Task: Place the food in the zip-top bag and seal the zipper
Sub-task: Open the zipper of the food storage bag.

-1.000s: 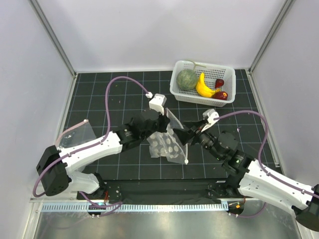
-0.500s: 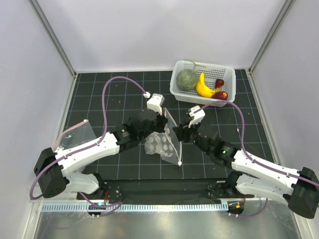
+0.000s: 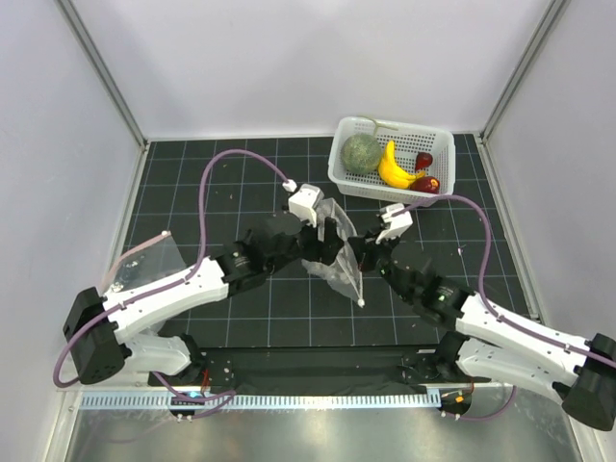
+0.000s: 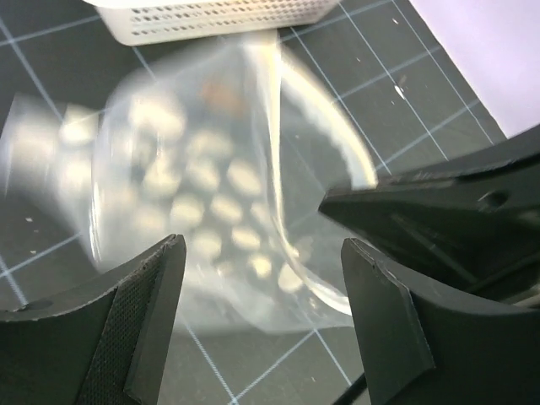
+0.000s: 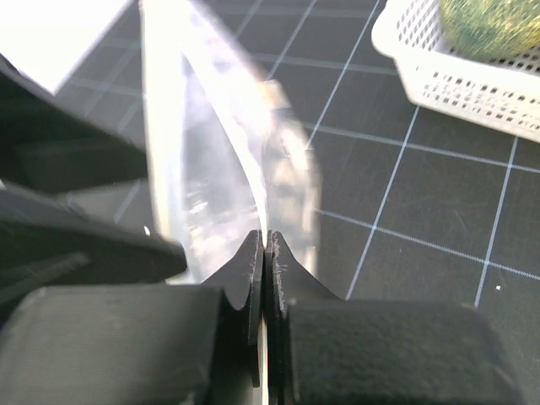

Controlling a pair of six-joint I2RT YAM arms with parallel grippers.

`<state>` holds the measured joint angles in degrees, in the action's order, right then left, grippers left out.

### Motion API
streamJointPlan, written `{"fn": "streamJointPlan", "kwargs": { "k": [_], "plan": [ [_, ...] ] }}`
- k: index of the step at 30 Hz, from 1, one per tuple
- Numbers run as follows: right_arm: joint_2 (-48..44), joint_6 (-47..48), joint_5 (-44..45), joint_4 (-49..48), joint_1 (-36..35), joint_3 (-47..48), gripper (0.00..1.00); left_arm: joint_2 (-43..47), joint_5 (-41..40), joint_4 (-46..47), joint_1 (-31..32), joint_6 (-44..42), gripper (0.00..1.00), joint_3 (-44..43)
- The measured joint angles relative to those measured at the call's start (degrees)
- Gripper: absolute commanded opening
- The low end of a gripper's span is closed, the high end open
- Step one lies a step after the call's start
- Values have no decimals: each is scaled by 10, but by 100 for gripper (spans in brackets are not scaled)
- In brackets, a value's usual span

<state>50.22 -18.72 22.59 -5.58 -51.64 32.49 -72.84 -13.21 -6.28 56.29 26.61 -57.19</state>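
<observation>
My left gripper needs to pinch that zipper strip (image 4: 315, 286), which hangs free facing the bag edge in my right gripper, and pull the bag's opening open.
The clear zip-top bag (image 3: 337, 258) stands crumpled on the black mat between my two arms. My right gripper (image 5: 266, 239) is shut on its edge, with the pale zipper (image 4: 272, 126) strip running up from the pinched jaws. My left gripper (image 4: 261, 245) is open around the bag's lower part (image 4: 211, 194), and neither finger touches it. The food lies in the white basket (image 3: 438, 144) at the back right: a grey-green melon (image 3: 361, 152), a yellow banana (image 3: 393, 166) and dark-red fruits (image 3: 424, 161). The bag looks empty.
A second clear bag (image 3: 146, 260) lies at the left edge of the mat beside the left arm. Grey walls close in the mat on three sides. The basket (image 5: 472, 80) shows just beyond my right gripper, melon (image 5: 489, 21) at its top.
My left gripper has opened and let go of the bag. My right gripper has moved in and shut on the bag's edge. The bag has shifted slightly right and crumpled.
</observation>
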Motion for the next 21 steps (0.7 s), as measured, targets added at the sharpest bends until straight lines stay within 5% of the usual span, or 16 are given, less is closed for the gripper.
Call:
{"fn": "streamJointPlan", "kwargs": {
  "k": [10,18,21],
  "plan": [
    [-73,-39,21,-57,0,-45,1,-62,-50,0,81,-6,69,-7],
    [-51,-50,3,-75,0,-46,1,-59,-105,0,81,-16,48,-8],
    [-43,-54,10,-72,0,-45,1,-48,-115,-1,81,-16,33,-8]
  ]
}}
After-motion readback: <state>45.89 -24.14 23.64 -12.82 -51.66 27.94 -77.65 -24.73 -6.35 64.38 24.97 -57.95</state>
